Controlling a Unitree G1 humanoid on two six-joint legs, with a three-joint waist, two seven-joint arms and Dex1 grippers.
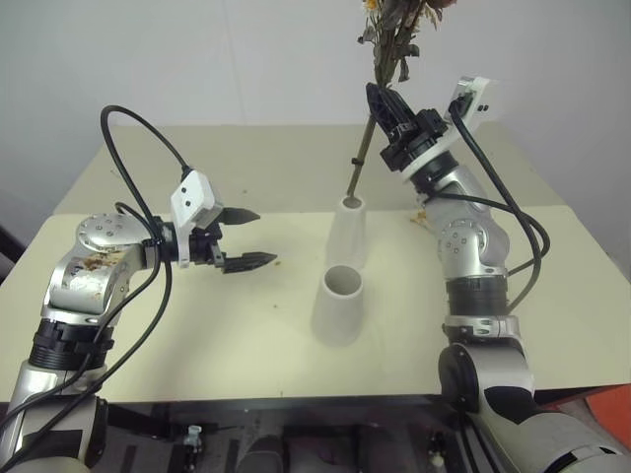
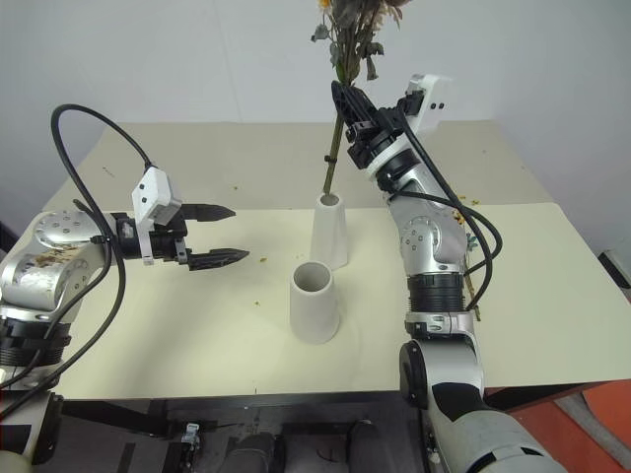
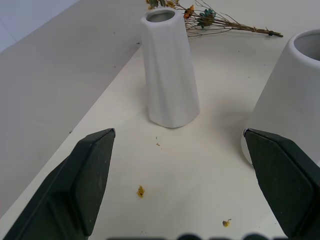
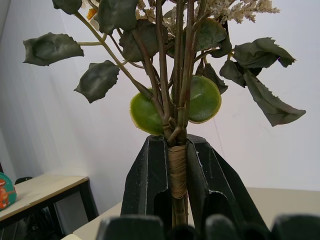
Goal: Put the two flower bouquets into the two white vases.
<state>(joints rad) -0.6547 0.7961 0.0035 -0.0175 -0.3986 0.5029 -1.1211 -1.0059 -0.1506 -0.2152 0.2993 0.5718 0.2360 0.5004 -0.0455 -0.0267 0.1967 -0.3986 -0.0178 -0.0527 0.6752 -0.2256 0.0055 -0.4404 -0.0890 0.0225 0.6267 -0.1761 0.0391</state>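
Observation:
The robot's right gripper should release the leafy bouquet in the tall slim white vase (image 1: 350,205), behind the shorter, wider one.
My right gripper (image 1: 380,106) is raised over the table's middle, shut on the wrapped stems of the leafy bouquet (image 4: 176,170). Its green leaves and pale sprigs (image 1: 394,30) rise toward the picture's top edge. The stems slant down, and their lower end is at the mouth of the tall slim white vase (image 1: 348,236). In front of it stands the shorter, wider white vase (image 1: 338,307), with nothing in it. The yellow-orange bouquet (image 3: 220,22) lies flat on the table to the right of the tall vase. My left gripper (image 1: 246,239) hovers open to the left of both vases, pointing at them.
Small yellow petal crumbs (image 3: 141,190) are scattered on the beige table (image 1: 197,335). A white wall stands close behind the table. The table's front edge runs just ahead of the short vase. An orange object (image 1: 611,406) sits low beyond the table's right corner.

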